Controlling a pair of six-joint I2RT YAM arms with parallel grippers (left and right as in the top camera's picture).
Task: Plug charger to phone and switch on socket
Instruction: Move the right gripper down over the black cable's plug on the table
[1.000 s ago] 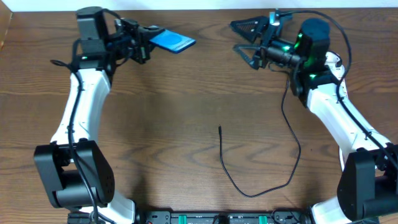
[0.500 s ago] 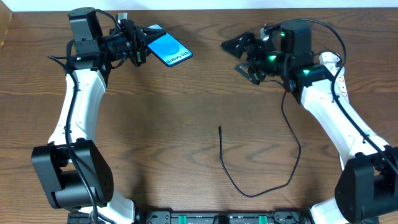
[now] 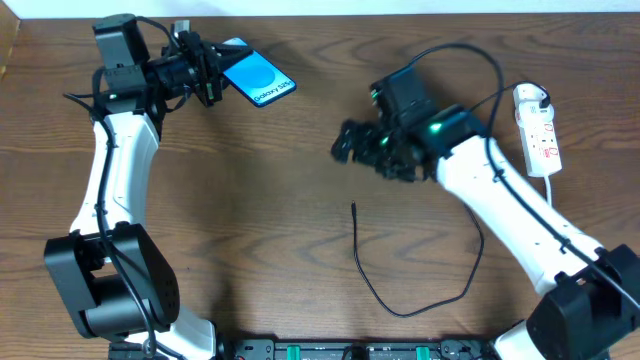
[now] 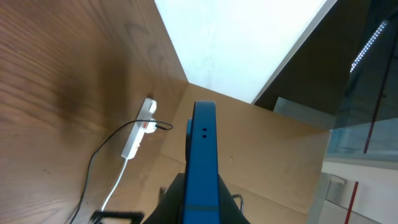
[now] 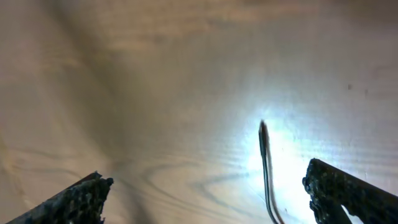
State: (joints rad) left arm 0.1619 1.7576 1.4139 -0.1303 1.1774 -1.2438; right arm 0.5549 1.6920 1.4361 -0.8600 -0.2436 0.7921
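My right gripper is to close next on the plug (image 3: 354, 213) (image 5: 263, 140) of the charger, just behind the plug's tip, so the tip stays free for the phone.
The phone (image 3: 258, 77), blue screen with white "Galaxy S25+" text, is held above the table's far left by my left gripper (image 3: 216, 76), which is shut on its end. In the left wrist view the phone (image 4: 202, 162) shows edge-on between the jaws. The charger, a thin black cable (image 3: 420, 306), loops across the table's middle, its plug tip (image 3: 354, 209) lying loose. My right gripper (image 3: 357, 150) is open and empty, above and just behind the tip; the tip (image 5: 263, 129) shows between its fingers. The socket (image 3: 538, 130) lies at the far right.
The white power strip also shows in the left wrist view (image 4: 138, 130) with its white cord (image 4: 115, 186). The wooden table's back edge meets a white wall.
My right arm has swung left and down from the far right toward the cable's tip. My left gripper has shifted left slightly and turned the phone so its screen faces up.
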